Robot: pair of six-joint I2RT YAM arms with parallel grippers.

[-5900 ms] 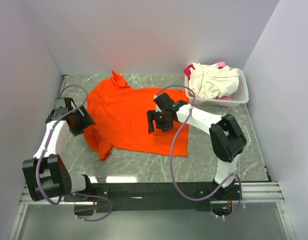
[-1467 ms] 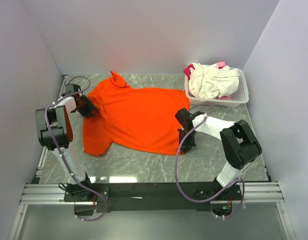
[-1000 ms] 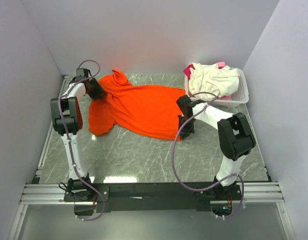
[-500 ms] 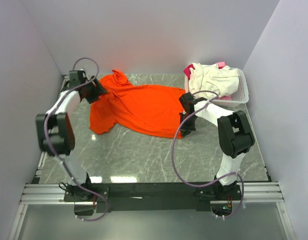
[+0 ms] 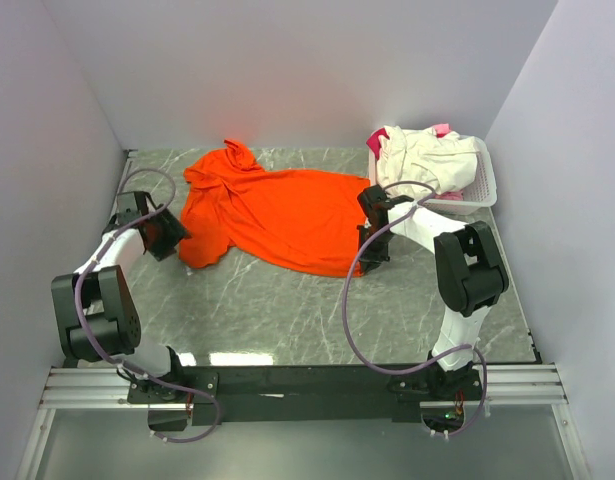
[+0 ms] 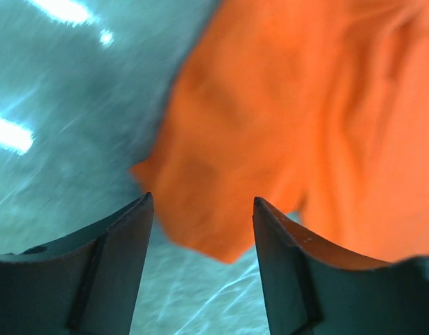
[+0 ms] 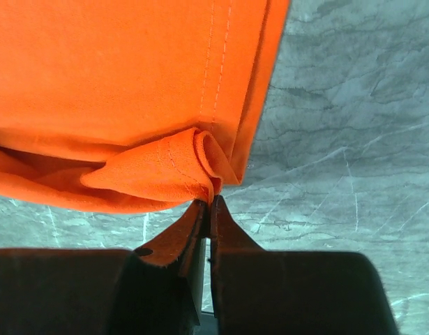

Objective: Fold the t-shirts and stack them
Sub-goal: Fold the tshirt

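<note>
My left gripper needs to back off and pinch that corner [image 6: 141, 169], because the sleeve's corner is outside its fingers, which straddle the middle of the sleeve's end.
The bright orange t-shirt [image 5: 277, 210] lies rumpled on the marble table, collar toward the left wall. My left gripper [image 5: 168, 233] is open just left of the shirt's left sleeve [image 5: 203, 250]. In the left wrist view the sleeve's end shows between my left gripper's open fingertips, and the rest of the blurred orange t-shirt [image 6: 270, 118] lies beyond the tips. My right gripper [image 5: 371, 250] is shut on the shirt's hem at its right edge. In the right wrist view my right gripper [image 7: 211, 202] pinches a rolled fold of the orange t-shirt [image 7: 130, 70]. A cream-white t-shirt [image 5: 422, 160] and a pink one [image 5: 443, 129] are heaped in the basket.
The white slatted basket [image 5: 484, 186] stands at the back right corner, just behind my right arm. Grey walls close in the table on the left, back and right. Bare marble [image 5: 287, 310] stretches between the shirt and the arm bases.
My left gripper let go of the shirt's shoulder at the back left and pulled back toward the near left. The right gripper has kept its pinch on the hem.
</note>
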